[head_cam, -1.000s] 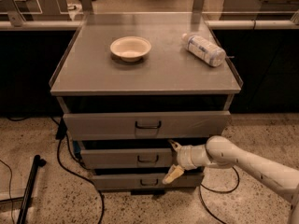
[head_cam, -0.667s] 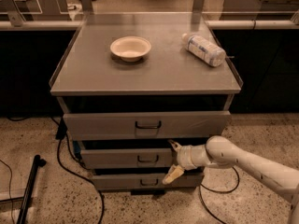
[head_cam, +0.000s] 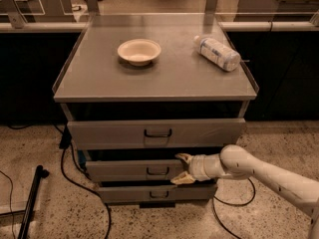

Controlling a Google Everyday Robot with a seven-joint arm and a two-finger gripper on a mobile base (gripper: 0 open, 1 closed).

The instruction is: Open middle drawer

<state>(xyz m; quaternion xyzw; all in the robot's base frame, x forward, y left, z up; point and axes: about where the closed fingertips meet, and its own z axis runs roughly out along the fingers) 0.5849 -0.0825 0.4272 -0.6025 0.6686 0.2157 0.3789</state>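
Note:
Next, my open gripper takes the drawer's top edge (head_cam: 175, 162) and pulls it further, as it is beside the handle of the middle drawer, which sits only slightly out.
The grey three-drawer cabinet (head_cam: 154, 83) stands in the middle of the view. The middle drawer (head_cam: 124, 171) has a flat grey front with a small dark pull handle (head_cam: 158, 171) at its centre, and it sits slightly out from the cabinet. My gripper (head_cam: 181, 169) reaches in from the right on a white arm (head_cam: 259, 173). It is open and sits just right of the handle. One finger is at the top edge of the drawer front and the other at its bottom edge.
The top drawer (head_cam: 157, 132) juts out above the middle one, and the slim bottom drawer (head_cam: 157, 193) lies below it. A cream bowl (head_cam: 139, 51) and a lying plastic bottle (head_cam: 217, 53) rest on the cabinet top. Black cables (head_cam: 75, 176) and a dark pole (head_cam: 31, 203) lie on the floor at left.
The gap between the fingers looks slightly narrower, with the lower finger a little higher. The arm and the drawers have not visibly moved.

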